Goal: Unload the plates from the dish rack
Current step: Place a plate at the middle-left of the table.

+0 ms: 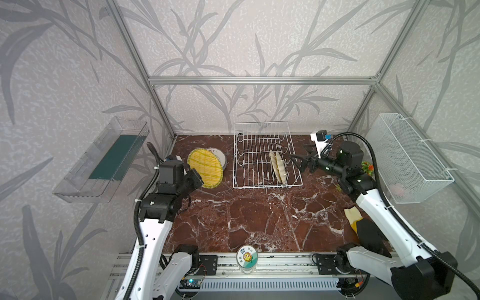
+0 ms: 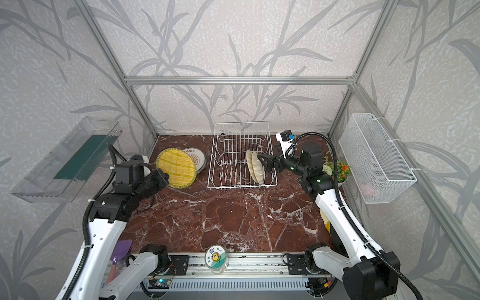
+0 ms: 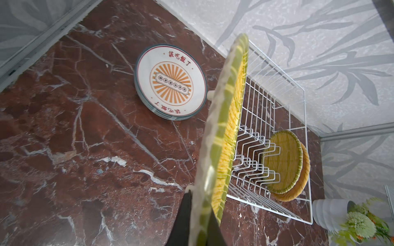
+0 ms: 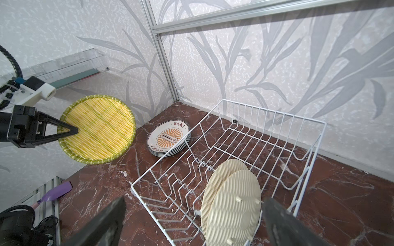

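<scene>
The yellow woven plate will go down from my left gripper onto the marble table [image 1: 215, 196] [image 3: 160, 165] in front of the white sunburst plates.
The white wire dish rack [image 1: 265, 155] [image 2: 241, 155] [image 4: 266, 136] stands at the back middle of the marble table. Two tan woven plates [image 1: 279, 166] [image 2: 255, 166] [image 4: 232, 204] [image 3: 283, 161] stand upright near its right end. My right gripper [image 1: 296, 162] [image 2: 262, 163] [image 4: 194, 204] is open just right of them, one finger on either side of the rack's end. My left gripper [image 1: 200, 181] [image 4: 74, 131] [image 3: 200, 191] is shut on the rim of a yellow woven plate [image 1: 205, 167] [image 3: 221, 138] [image 4: 98, 130], held tilted in the air. Beside it on the table lies a stack of white sunburst plates [image 3: 170, 81] [image 4: 168, 138] [image 2: 198, 155].
A white mesh basket [image 1: 407, 158] hangs on the right wall and a clear shelf [image 1: 104, 158] on the left wall. A flower pot [image 2: 337, 171] sits behind my right arm. A jar [image 1: 246, 257] stands at the front edge, a purple spatula [image 2: 119, 252] at the front left.
</scene>
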Action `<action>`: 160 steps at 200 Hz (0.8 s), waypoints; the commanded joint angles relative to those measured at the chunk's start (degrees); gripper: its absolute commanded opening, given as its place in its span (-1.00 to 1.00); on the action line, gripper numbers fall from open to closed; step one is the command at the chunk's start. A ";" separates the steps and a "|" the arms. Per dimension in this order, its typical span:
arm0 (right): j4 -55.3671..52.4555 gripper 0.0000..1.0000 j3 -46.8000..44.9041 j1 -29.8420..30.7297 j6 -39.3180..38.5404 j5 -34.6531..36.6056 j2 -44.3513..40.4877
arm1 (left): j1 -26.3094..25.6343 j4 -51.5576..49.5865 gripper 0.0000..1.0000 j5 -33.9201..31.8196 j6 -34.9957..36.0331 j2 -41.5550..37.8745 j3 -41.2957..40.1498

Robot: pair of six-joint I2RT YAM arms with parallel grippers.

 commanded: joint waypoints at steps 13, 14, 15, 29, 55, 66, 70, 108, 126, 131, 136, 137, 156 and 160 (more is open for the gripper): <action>0.09 0.98 0.89 0.46 0.98 -0.88 -0.58 | 2.18 -0.16 -1.00 2.93 -7.36 -1.93 -6.62; 0.06 0.98 1.00 0.46 0.91 -0.93 -0.52 | 2.20 -0.04 -1.00 3.09 -7.61 -1.96 -6.76; 0.00 0.98 1.14 0.46 0.87 -0.95 -0.49 | 2.21 0.07 -1.00 3.17 -7.74 -2.07 -7.01; -1.38 0.98 2.71 0.51 0.16 -1.41 0.21 | 2.85 3.11 -1.00 6.38 -9.93 -2.99 -11.04; -1.65 0.98 3.48 0.55 -0.51 -1.02 0.59 | 3.43 6.00 -1.00 8.39 -12.51 -4.79 -17.38; -1.65 0.98 3.27 0.64 -0.48 -0.98 0.76 | 3.52 6.35 -1.00 8.68 -13.16 -5.23 -18.83; -1.65 0.98 3.20 0.64 -0.34 -0.89 0.81 | 3.52 6.41 -1.00 8.49 -13.43 -5.38 -19.17; -1.73 0.98 2.47 1.34 1.02 -1.15 0.46 | 3.75 5.19 -1.00 5.23 -13.51 -8.11 -21.76; -0.51 0.98 1.55 1.52 1.11 -0.64 -0.44 | 4.75 7.64 -1.00 6.75 -13.74 -8.08 -24.29; -0.70 0.98 1.68 1.58 0.97 -0.54 -0.39 | 5.00 8.40 -1.00 7.34 -13.73 -7.75 -24.88; -1.16 0.98 1.81 1.52 0.69 -0.46 -0.30 | 5.24 9.35 -1.00 7.91 -13.78 -7.43 -25.46; -1.23 0.98 1.90 1.52 0.67 -0.45 -0.25 | 5.27 9.55 -1.00 7.95 -13.81 -7.39 -25.63; -2.07 0.98 2.43 1.67 0.48 -0.91 0.46 | 6.02 11.27 -1.00 8.97 -13.03 -5.85 -26.82; -2.20 0.98 2.55 1.67 0.40 -1.14 0.57 | 6.20 11.39 -1.00 9.12 -12.84 -5.59 -26.85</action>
